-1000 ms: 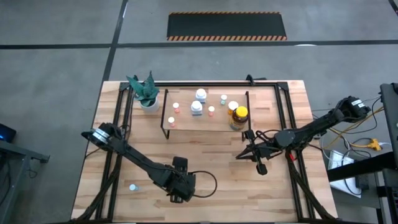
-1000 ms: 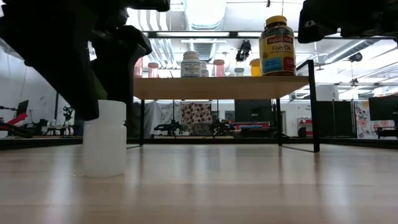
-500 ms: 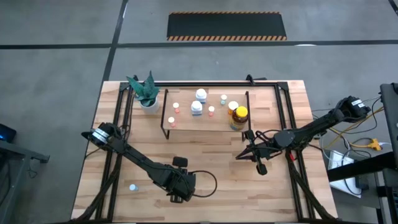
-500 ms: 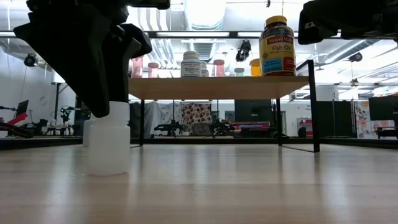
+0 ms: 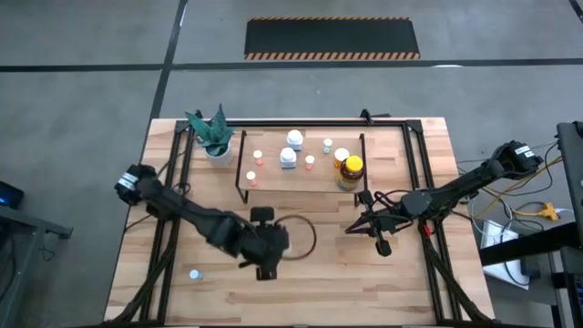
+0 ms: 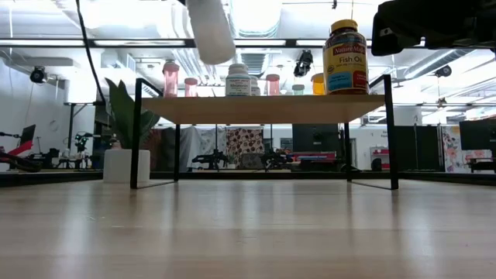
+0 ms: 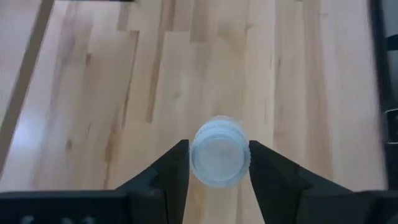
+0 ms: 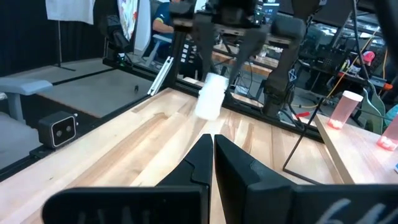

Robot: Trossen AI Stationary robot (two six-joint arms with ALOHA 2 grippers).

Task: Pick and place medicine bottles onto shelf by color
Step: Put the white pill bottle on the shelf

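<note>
I will release the white bottle from my left gripper on the shelf's front part (image 5: 275, 179), between the small pink bottles.
A white bottle (image 6: 211, 31) hangs tilted high above the table, with my left gripper (image 5: 267, 264) shut on it near the table's middle front. In the high view the gripper hides the bottle. The light-wood shelf (image 5: 273, 196) on black rod legs stands toward the far side. It carries several small bottles and a large amber, yellow-capped bottle (image 5: 350, 169). My right gripper (image 5: 378, 230) waits shut with nothing in it, right of the shelf's near corner. My left gripper pinches the white bottle's capped top end (image 7: 198, 155) between its two fingers, one on each side. The fingers (image 8: 208, 50) slant down on it from above. The bottle (image 8: 210, 96) hangs below them, tilted and clear of the table.
A white pot with a green plant (image 5: 214, 138) stands at the shelf's far left. One tiny bottle (image 5: 194, 273) sits on the table near the front left. Black frame rods run along both table sides. There is bare wood in front of the shelf.
My left gripper has shut on the white bottle that stood on the table. It has then risen steeply and moved a little toward the far edge. The bottle has been lifted clear of the table and now hangs tilted.
</note>
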